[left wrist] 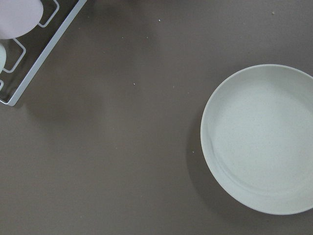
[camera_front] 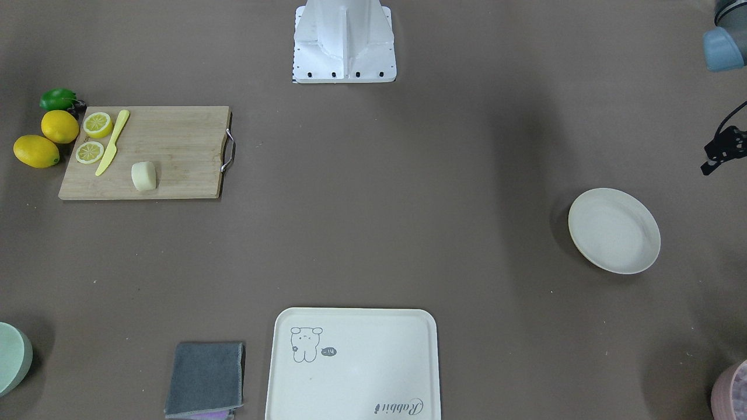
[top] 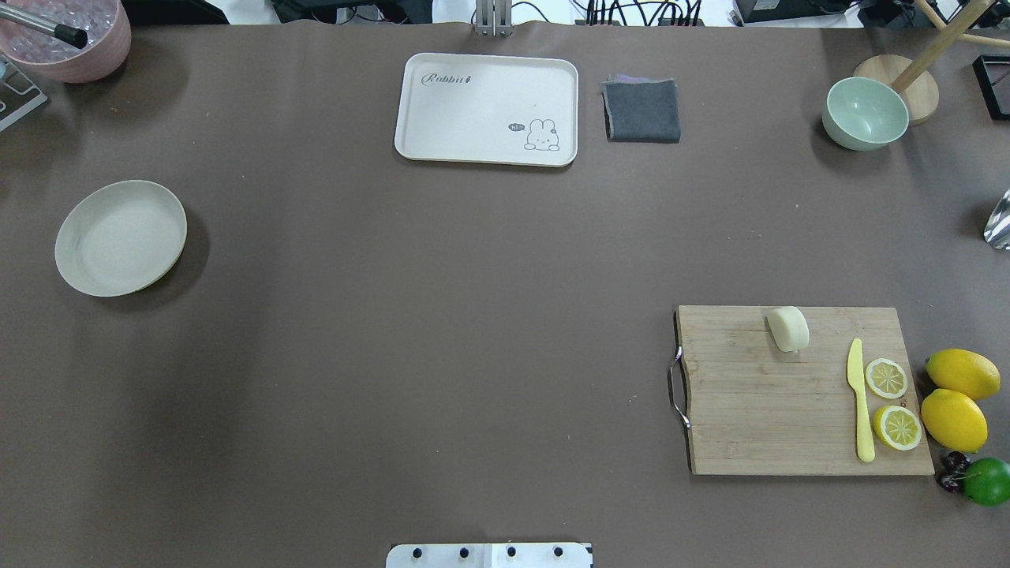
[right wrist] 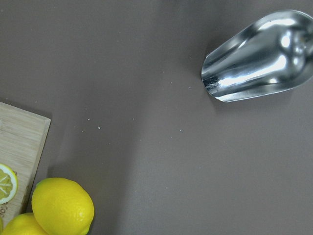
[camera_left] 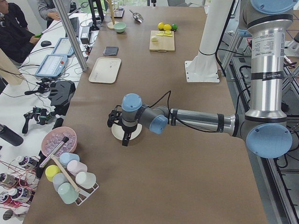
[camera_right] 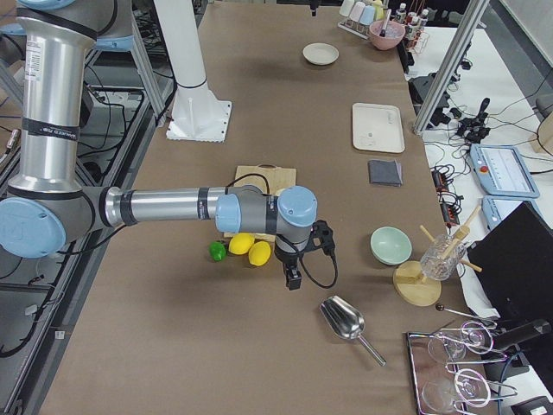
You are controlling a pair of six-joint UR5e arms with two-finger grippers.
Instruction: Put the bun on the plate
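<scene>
The robot's left gripper will next move to the plate's rim (camera_front: 656,227) (left wrist: 202,144), on the side farthest from the cutting board, and close there.
The bun (top: 788,328), a pale cream rounded lump, lies on the far edge of a wooden cutting board (top: 773,410), also seen in the front view as bun (camera_front: 144,176). The plate (top: 120,237), round and off-white, sits bare at the table's left side, and fills the right of the left wrist view as plate (left wrist: 264,142). My left gripper (camera_left: 125,140) hangs above the plate's edge; I cannot tell whether it is open or shut. My right gripper (camera_right: 292,278) hovers past the lemons, off the board's end; its state is also unclear. Neither wrist view shows fingers.
On the board lie a yellow knife (top: 860,410) and two lemon slices (top: 886,378); whole lemons (top: 955,420) and a lime (top: 988,480) sit beside it. A cream tray (top: 486,109), grey cloth (top: 641,110), green bowl (top: 865,113), pink bowl (top: 71,39) and metal scoop (right wrist: 259,58) ring the table.
</scene>
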